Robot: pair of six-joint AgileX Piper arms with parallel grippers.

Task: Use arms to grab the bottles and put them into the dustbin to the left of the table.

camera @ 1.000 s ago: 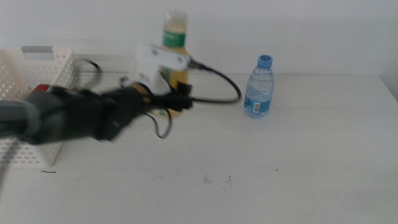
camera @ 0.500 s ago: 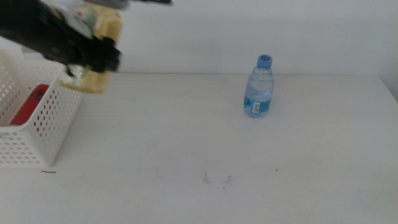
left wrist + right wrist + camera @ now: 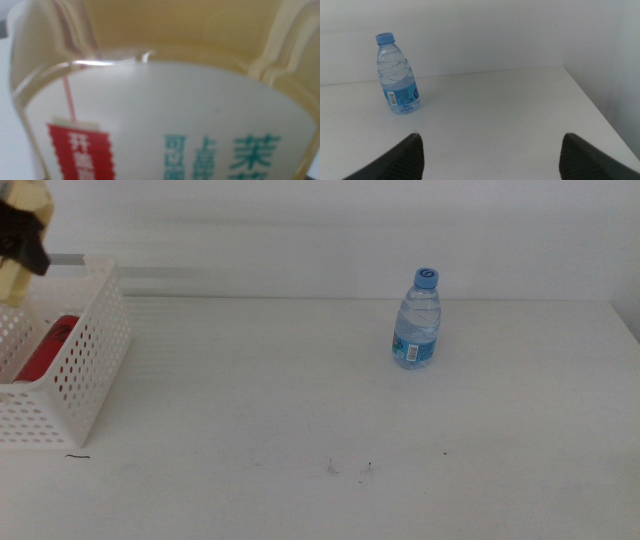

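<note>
Next, my left gripper releases the yellow tea bottle between the red cola can and the dustbin's table-side [image 3: 76, 345].
My left gripper [image 3: 24, 242] is at the top left corner of the middle view, above the basket [image 3: 95, 355], shut on the yellow tea bottle [image 3: 12, 282]. That bottle's pale body and white label [image 3: 165, 125] fill the left wrist view and hide the jaws there. A red cola can [image 3: 46, 348] lies inside the white perforated basket. The clear blue-capped water bottle [image 3: 416, 320] stands upright at the back of the table, also seen as the water bottle [image 3: 397, 75] in the right wrist view. My right gripper [image 3: 492, 155] waits open, well short of it, out of the middle view.
The white table [image 3: 330, 410] has a few dark specks [image 3: 348, 469] near the front. Its right edge [image 3: 600, 115] drops off beyond the water bottle. The basket stands at the table's left edge against the white back wall.
My left gripper lifted the tea bottle from the back of the table and carried it left, now over the basket. The water bottle and can stayed put.
</note>
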